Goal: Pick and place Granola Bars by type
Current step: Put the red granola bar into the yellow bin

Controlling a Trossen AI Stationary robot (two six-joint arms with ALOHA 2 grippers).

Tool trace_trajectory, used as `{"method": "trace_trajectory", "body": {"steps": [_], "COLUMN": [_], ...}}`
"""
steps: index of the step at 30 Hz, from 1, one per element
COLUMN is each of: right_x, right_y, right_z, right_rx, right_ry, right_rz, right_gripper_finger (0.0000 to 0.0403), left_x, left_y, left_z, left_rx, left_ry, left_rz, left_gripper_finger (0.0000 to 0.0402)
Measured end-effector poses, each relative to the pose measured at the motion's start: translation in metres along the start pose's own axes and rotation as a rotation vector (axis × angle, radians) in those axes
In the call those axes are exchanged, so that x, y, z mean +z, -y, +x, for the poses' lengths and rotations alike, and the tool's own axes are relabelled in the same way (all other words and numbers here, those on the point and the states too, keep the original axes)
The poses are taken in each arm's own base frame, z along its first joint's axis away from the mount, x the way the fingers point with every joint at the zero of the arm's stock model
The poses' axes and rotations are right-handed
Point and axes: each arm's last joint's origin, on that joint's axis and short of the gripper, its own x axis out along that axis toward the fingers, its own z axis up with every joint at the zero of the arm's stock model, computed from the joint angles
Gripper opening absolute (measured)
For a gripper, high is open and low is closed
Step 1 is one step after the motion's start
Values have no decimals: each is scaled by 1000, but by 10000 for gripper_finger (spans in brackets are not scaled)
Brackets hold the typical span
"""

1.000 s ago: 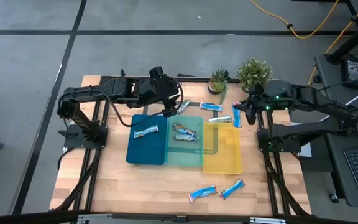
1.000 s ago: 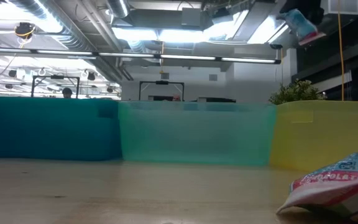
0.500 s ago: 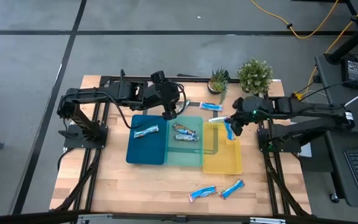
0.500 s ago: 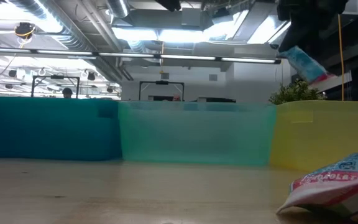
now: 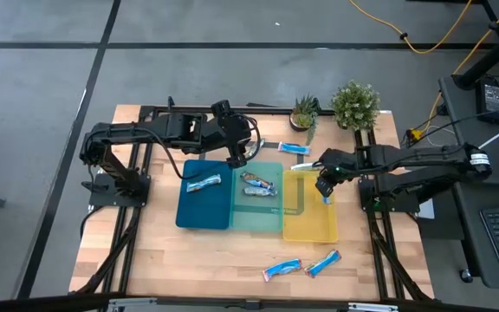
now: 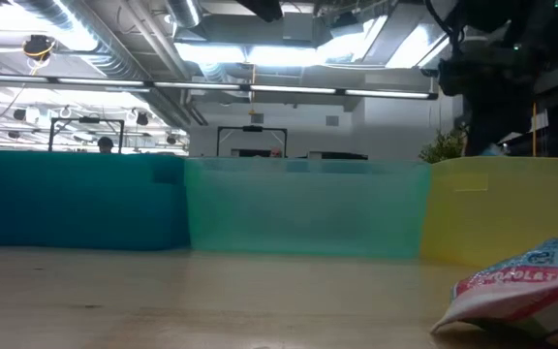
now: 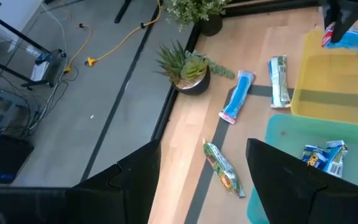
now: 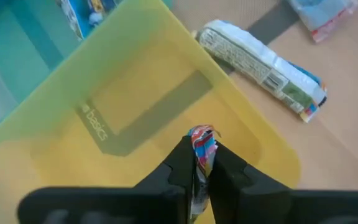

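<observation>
My right gripper has the blue granola bar, now over the yellow tray's far part. It will let go of the bar in the yellow tray's far half (image 5: 318, 201) (image 8: 182, 160), beside the dark stripe.
Three trays stand side by side: dark blue (image 5: 204, 208), teal (image 5: 258, 212), yellow (image 5: 310, 221). My right gripper (image 5: 325, 185) hangs over the yellow tray's far part, shut on a blue granola bar (image 5: 327, 198). My left gripper (image 5: 236, 160) hovers open above the far edge where the dark blue and teal trays meet, holding nothing. One bar (image 5: 204, 183) lies in the dark blue tray and two (image 5: 260, 184) in the teal tray. Loose bars lie flat on the table beyond the trays (image 5: 294, 148) and near the front edge (image 5: 281, 269). My right gripper pinches the blue bar between its two fingers, and a crimped red-and-blue wrapper end (image 8: 201, 138) shows just past the fingertips. The fingers slant steeply down over the yellow tray (image 8: 135, 124). The bar's low end (image 6: 493, 149) reaches about the tray's rim; I cannot tell whether it touches the tray.
Two potted plants (image 5: 354, 104) (image 5: 303, 113) stand at the far edge. Beyond the trays lie a green-white bar (image 7: 224, 169), a blue one (image 7: 236, 96) and another (image 7: 279, 81). A bar (image 6: 526, 286) lies close to the low camera. Bare wood lies in front of the trays.
My right gripper has sunk from high up down toward the yellow tray, moving toward the table's left and tipping steeply downward, still shut on the blue bar. The bar has gone from well above the tray to rim height. My left gripper has sunk slightly.
</observation>
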Motion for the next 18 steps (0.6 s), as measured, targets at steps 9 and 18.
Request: {"method": "trace_trajectory", "body": {"steps": [9, 18], "right_x": [2, 6], "right_y": [-2, -7], "right_z": [0, 24], "right_rx": [16, -53], "right_ry": [20, -40], "right_rz": [58, 40], "right_gripper_finger": [27, 23], "left_x": [0, 0], "left_y": [0, 0], "left_z": [0, 0], "left_rx": [0, 1], "left_ry": [0, 0], "left_rz": [0, -9], "left_gripper_finger": [227, 226]}}
